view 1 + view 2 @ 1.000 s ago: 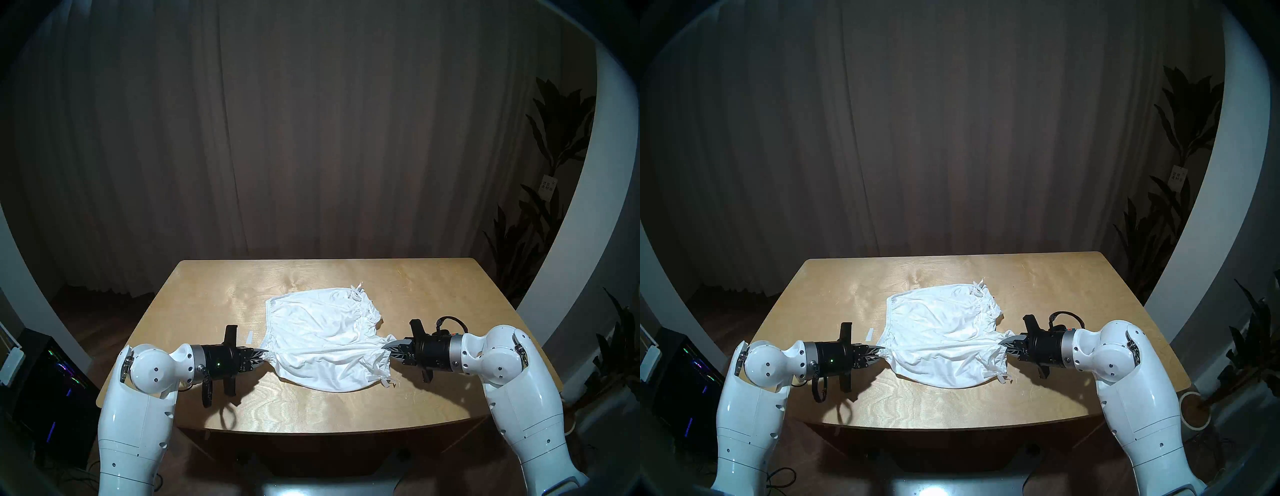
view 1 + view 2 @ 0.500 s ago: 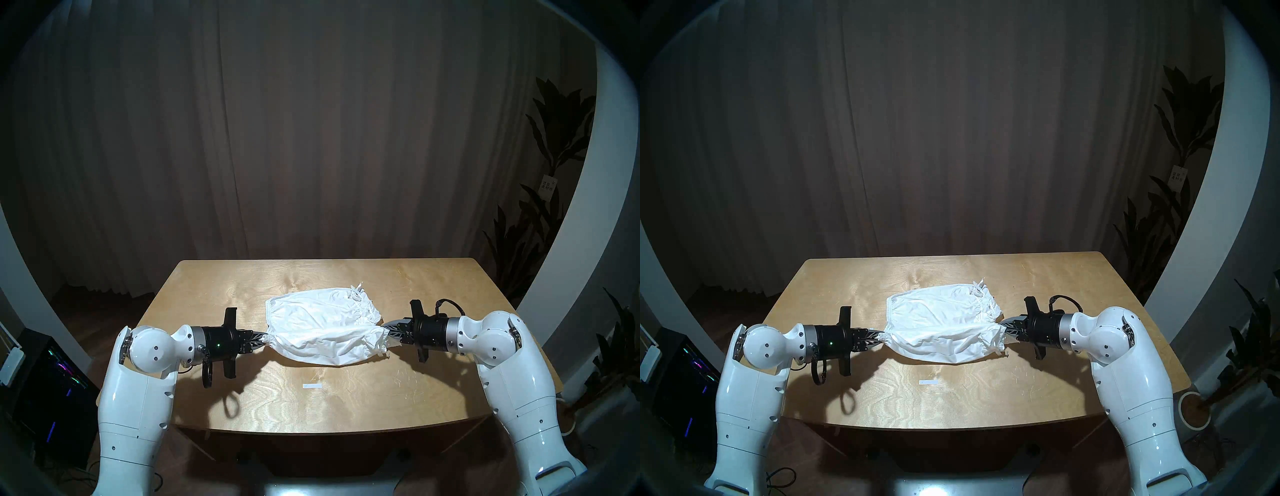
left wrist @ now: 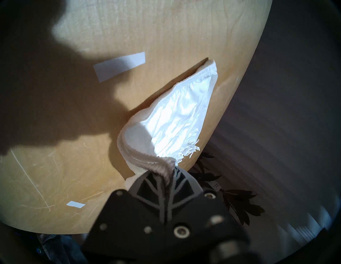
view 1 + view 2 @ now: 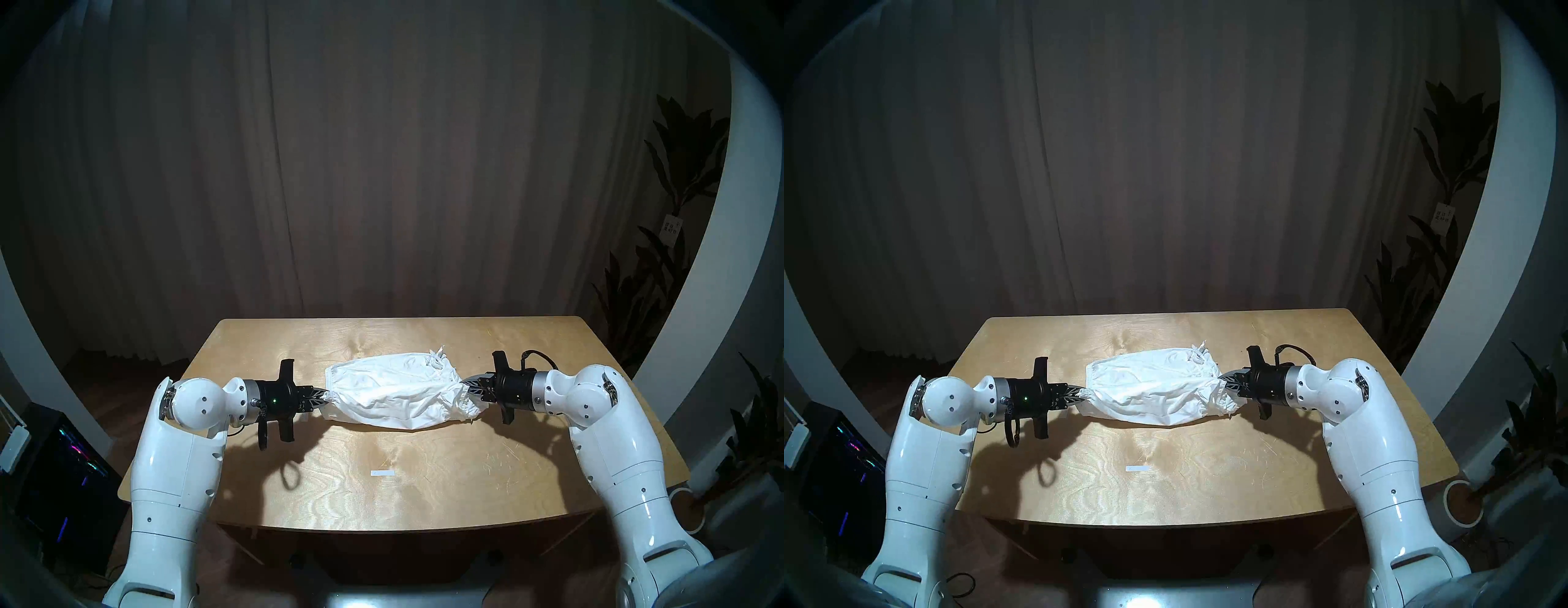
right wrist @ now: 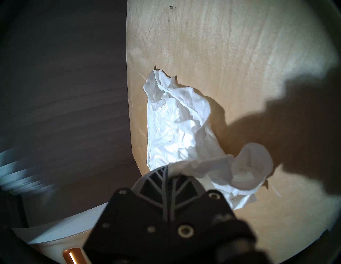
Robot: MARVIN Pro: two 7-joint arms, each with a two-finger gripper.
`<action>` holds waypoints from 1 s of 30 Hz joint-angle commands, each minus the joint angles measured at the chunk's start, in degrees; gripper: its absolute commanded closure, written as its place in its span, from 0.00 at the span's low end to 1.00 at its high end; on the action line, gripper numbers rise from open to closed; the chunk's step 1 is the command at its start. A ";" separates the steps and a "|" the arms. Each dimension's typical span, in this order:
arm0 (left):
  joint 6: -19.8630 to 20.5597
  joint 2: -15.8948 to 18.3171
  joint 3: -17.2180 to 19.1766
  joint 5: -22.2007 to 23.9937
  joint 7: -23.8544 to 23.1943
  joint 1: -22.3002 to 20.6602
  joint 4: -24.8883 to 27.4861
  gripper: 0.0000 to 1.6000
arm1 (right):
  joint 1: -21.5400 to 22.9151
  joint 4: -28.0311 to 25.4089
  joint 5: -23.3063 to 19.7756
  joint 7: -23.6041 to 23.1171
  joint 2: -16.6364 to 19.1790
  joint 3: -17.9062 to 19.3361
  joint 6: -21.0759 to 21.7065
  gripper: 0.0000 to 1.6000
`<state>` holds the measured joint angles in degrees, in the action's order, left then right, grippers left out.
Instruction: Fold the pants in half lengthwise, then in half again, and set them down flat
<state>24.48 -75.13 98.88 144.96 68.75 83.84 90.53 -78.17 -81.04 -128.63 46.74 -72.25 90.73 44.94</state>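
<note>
Next, I let go of the gathered waistband corner with my left gripper on the far waistband corner of the white pants (image 4: 335, 358) (image 3: 210, 68).
The white wrinkly pants (image 4: 394, 392) lie on the wooden table (image 4: 424, 488), their near half lifted and carried back over the far half. My left gripper (image 4: 323, 395) is shut on the gathered waistband corner (image 3: 147, 160) at the pants' left end. My right gripper (image 4: 466, 384) is shut on the ruffled leg hem (image 5: 193, 166) at the right end. The cloth hangs stretched between the two grippers, sagging in the middle. A tie bow (image 4: 437, 358) sticks up at the far right corner. The pants also show in the right head view (image 4: 1153, 390).
A small white tape strip (image 4: 382, 473) lies on the table in front of the pants. Another strip (image 3: 120, 66) lies near the left gripper. A potted plant (image 4: 662, 263) stands right of the table, a lit computer case (image 4: 63, 467) on the floor at left.
Both grippers moved away from me and up, carrying the near edge of the pants over the far half. The tape strip in front became uncovered.
</note>
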 commanded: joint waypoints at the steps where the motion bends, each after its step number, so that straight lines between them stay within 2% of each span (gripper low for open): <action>1: -1.29 0.44 0.35 -0.31 -0.35 -5.74 -1.98 0.99 | 5.92 2.98 1.60 -2.62 -2.06 -0.35 -0.90 1.00; 9: -2.25 0.71 0.32 -1.60 -0.76 -9.00 -6.53 1.00 | 9.51 8.47 4.43 -5.55 -3.62 -1.04 -2.63 1.00; 17: -3.35 -0.05 -0.45 -3.10 -1.65 -12.32 -11.18 0.90 | 13.25 12.99 6.84 -8.19 -5.10 -1.44 -4.42 1.00; 18: -3.52 -0.16 -0.56 -3.33 -1.80 -12.77 -11.75 0.79 | 13.68 13.58 7.26 -8.56 -5.23 -1.54 -4.57 1.00; 19: -3.70 -0.33 -0.82 -3.72 -2.11 -13.71 -12.92 0.75 | 14.49 14.85 7.88 -9.23 -5.52 -1.66 -4.85 1.00; 22: -4.05 -0.51 -1.25 -4.31 -2.45 -14.97 -14.31 0.68 | 15.55 16.73 8.77 -10.43 -5.93 -1.73 -5.24 1.00; 24: -4.13 -0.59 -1.53 -4.66 -2.66 -15.67 -15.09 0.68 | 16.23 17.80 9.27 -11.14 -6.14 -1.75 -5.43 1.00; 25: -4.16 -0.61 -1.70 -4.92 -2.81 -16.01 -15.49 0.64 | 16.56 18.31 9.50 -11.49 -6.22 -1.76 -5.51 1.00; 26: -4.20 -0.65 -1.92 -5.22 -3.00 -16.49 -16.13 0.65 | 17.01 19.01 9.79 -11.91 -6.32 -1.77 -5.64 1.00; 27: -4.42 -0.67 -2.40 -5.94 -3.32 -17.41 -17.27 0.76 | 17.88 20.34 10.49 -12.69 -6.46 -1.90 -5.81 1.00; 30: -4.51 -0.73 -2.69 -6.36 -3.62 -18.24 -18.13 0.77 | 18.65 21.44 11.01 -13.22 -6.62 -1.97 -6.08 1.00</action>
<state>20.01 -75.86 96.62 139.47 66.46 70.70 73.71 -64.22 -61.30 -118.73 36.52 -78.02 88.83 39.35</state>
